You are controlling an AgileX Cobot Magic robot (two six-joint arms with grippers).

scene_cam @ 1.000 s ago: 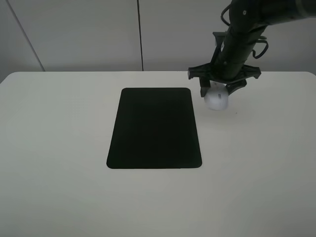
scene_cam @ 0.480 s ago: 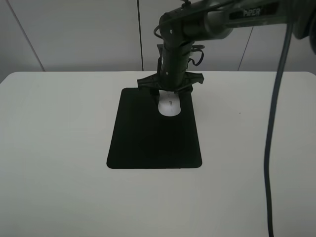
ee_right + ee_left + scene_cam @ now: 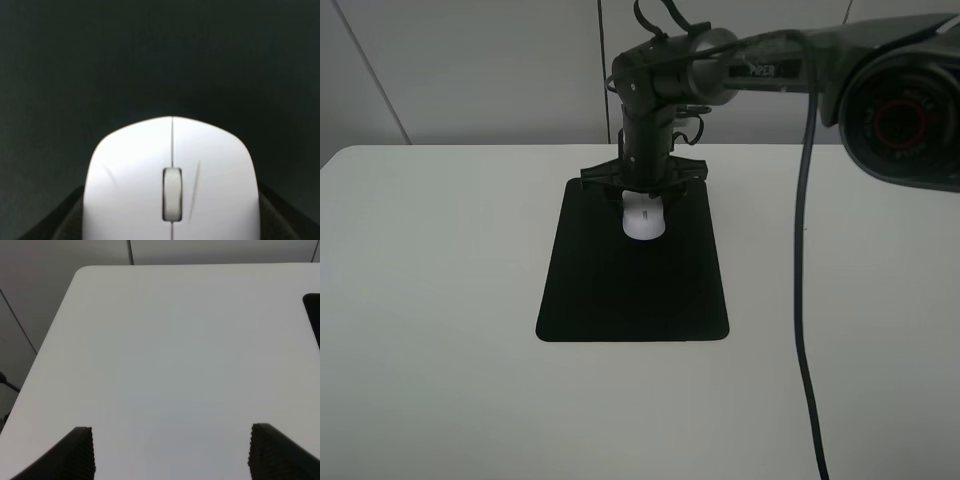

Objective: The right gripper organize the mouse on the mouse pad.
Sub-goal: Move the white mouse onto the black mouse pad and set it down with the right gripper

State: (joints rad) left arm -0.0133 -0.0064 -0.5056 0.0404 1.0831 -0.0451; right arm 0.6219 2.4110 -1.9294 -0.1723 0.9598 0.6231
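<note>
I should release the white mouse, now over the pad's far part, from my right gripper on the far half of the black mouse pad (image 3: pixel 637 229), midway between the sides of the mouse pad.
The white mouse (image 3: pixel 644 223) is over the far part of the black mouse pad (image 3: pixel 632 290), held between the fingers of my right gripper (image 3: pixel 643 207), which is shut on it. In the right wrist view the mouse (image 3: pixel 171 185) fills the lower half with its grey scroll wheel (image 3: pixel 172 194) facing the camera, the mouse pad (image 3: pixel 150 60) behind it, and dark fingers (image 3: pixel 65 220) at both of its sides. I cannot tell whether the mouse touches the pad. My left gripper (image 3: pixel 170 452) is open over bare table, far from the pad.
The white table (image 3: pixel 440 300) spreads on all sides of the pad. The right arm's cable (image 3: pixel 800 260) hangs down over the right half of the table. A grey wall stands behind the table's far edge.
My right gripper has carried the mouse leftward from the bare table right of the pad to above the pad's far part. The left arm has not moved.
</note>
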